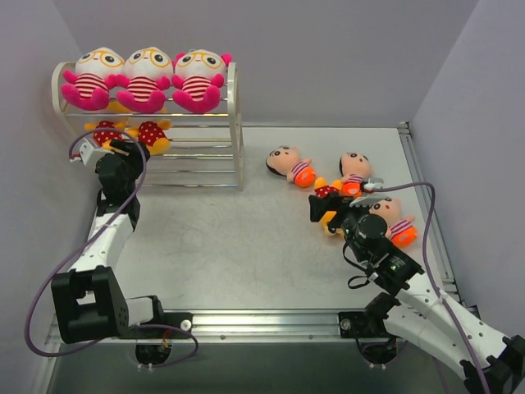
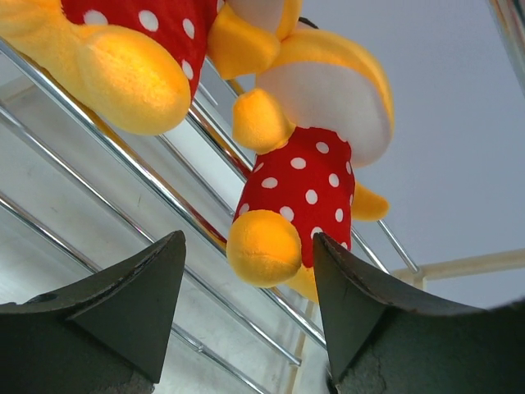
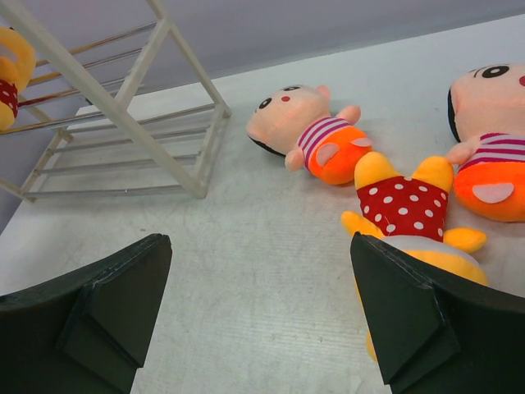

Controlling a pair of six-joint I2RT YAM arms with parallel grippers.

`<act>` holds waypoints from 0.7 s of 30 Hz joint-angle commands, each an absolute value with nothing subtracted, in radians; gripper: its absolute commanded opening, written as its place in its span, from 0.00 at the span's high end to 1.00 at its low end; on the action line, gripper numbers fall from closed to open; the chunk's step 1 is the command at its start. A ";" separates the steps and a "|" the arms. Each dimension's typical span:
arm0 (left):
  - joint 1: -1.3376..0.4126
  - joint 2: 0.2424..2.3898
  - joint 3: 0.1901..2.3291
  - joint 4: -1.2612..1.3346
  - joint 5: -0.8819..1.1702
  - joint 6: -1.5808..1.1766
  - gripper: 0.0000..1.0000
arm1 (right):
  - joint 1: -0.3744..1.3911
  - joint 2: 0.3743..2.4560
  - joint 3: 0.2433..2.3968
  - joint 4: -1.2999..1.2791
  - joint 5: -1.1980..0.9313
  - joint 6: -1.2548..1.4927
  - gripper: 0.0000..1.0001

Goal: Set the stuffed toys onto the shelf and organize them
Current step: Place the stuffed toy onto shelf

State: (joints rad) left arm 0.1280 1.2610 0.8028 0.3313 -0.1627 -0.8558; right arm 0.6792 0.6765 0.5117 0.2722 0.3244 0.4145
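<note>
The dotted toys' feet on the middle level have a gap between them, so next my left gripper takes the end toy's near foot (image 2: 264, 249) and pulls it toward its neighbour.
The shelf (image 1: 237, 123) stands at the back left. Three pink stuffed toys (image 1: 144, 78) sit along its top tier, and two yellow toys in red dotted dresses (image 1: 150, 135) lie on the middle tier. My left gripper (image 1: 116, 148) is open just in front of that tier. In the left wrist view one dotted toy (image 2: 303, 180) rests on the shelf rods (image 2: 164, 190), its foot between my left gripper's (image 2: 248, 238) fingers. My right gripper (image 1: 326, 207) hangs open over a third dotted toy (image 3: 404, 207) lying on the table (image 1: 246, 238). Three peach-faced toys (image 1: 289, 164) (image 1: 354, 171) (image 1: 395, 222) lie around it.
The shelf's bottom tier (image 1: 193, 174) holds nothing. A raised metal rail (image 1: 426, 205) borders the table's right side and another runs along the near edge (image 1: 271, 316). Grey walls close in left, back and right. Each arm trails a cable (image 1: 410, 187).
</note>
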 commanded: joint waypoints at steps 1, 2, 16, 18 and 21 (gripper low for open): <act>0.104 1.290 0.847 0.399 -0.196 -0.879 0.29 | 0.667 0.666 0.505 0.327 0.336 0.399 0.05; 0.098 1.295 0.850 0.403 -0.199 -0.879 0.29 | 0.666 0.667 0.503 0.327 0.331 0.399 0.04; 0.061 1.331 0.887 0.410 -0.258 -0.871 0.54 | 0.650 0.678 0.497 0.334 0.316 0.400 0.05; 0.061 1.333 0.888 0.410 -0.255 -0.868 0.65 | 0.649 0.678 0.497 0.334 0.314 0.402 0.05; 0.061 1.335 0.891 0.403 -0.244 -0.867 0.85 | 0.647 0.680 0.497 0.334 0.313 0.400 0.05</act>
State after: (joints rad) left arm 0.0639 1.3270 0.8402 0.3584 -0.2394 -0.8753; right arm 0.6540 0.6781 0.4980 0.2817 0.3164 0.4137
